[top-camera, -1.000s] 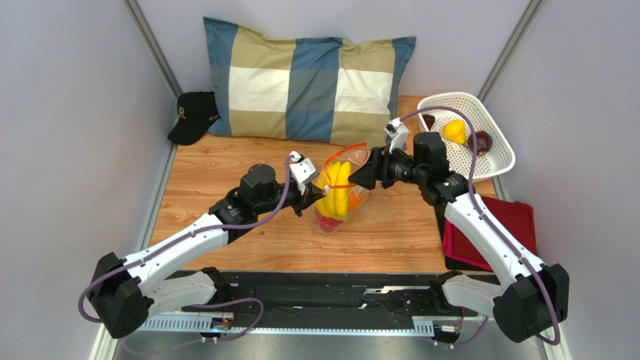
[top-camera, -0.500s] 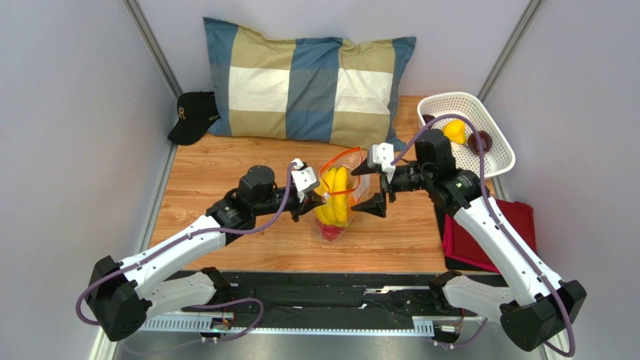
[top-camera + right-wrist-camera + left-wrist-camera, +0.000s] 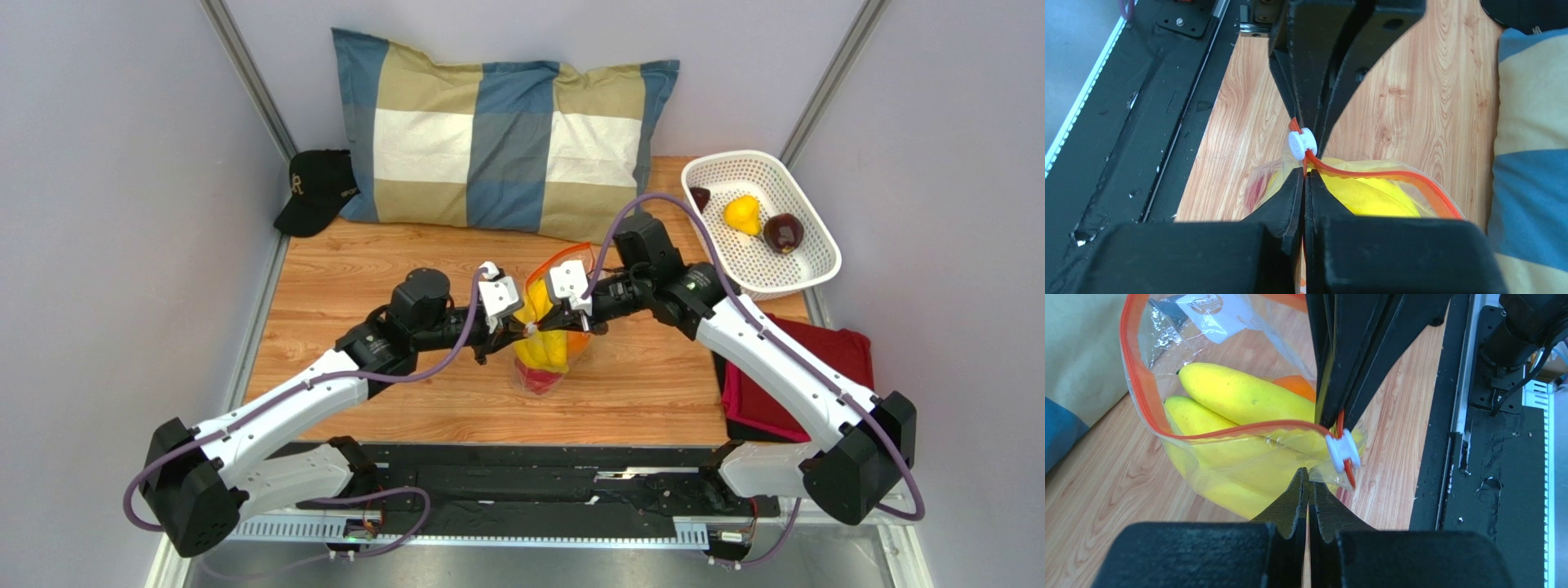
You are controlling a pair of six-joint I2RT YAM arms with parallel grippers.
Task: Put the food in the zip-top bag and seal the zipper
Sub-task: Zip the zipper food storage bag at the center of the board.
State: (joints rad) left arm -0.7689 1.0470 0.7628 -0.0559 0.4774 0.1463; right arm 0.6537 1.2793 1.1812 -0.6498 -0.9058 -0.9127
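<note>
The bag's clear corner by the zipper is in my left gripper, so it should open and grab the zipper's orange-red end point(image 3: 1350, 475) under the white slider.
The clear zip-top bag point(image 3: 574, 333) stands at mid-table with its mouth gaping. Inside it are the yellow banana bunch point(image 3: 1241, 395), an orange point(image 3: 1293, 386) and a magenta piece point(image 3: 540, 377). My two grippers meet nose to nose at the end of the orange-red zipper point(image 3: 1137, 392), by its white slider point(image 3: 1301, 144). There my left gripper point(image 3: 1308, 478) is shut on the bag's clear corner just under the slider. My right gripper point(image 3: 1304, 174) is shut on the zipper strip right beside the slider. More food, a yellow piece point(image 3: 741, 214) and dark purple pieces point(image 3: 784, 230), lies in the basket.
The white lattice basket point(image 3: 810, 263) sits at the back right. A checked pillow point(image 3: 491, 135) lies along the back wall, a black cap point(image 3: 317, 186) at the back left. A red folded cloth point(image 3: 816, 368) lies under the right arm. A black rail point(image 3: 528, 478) runs along the near edge.
My right gripper swung left from the bag's right side to the slider end of the mouth and went from open to shut on the zipper. The left gripper kept its place.
</note>
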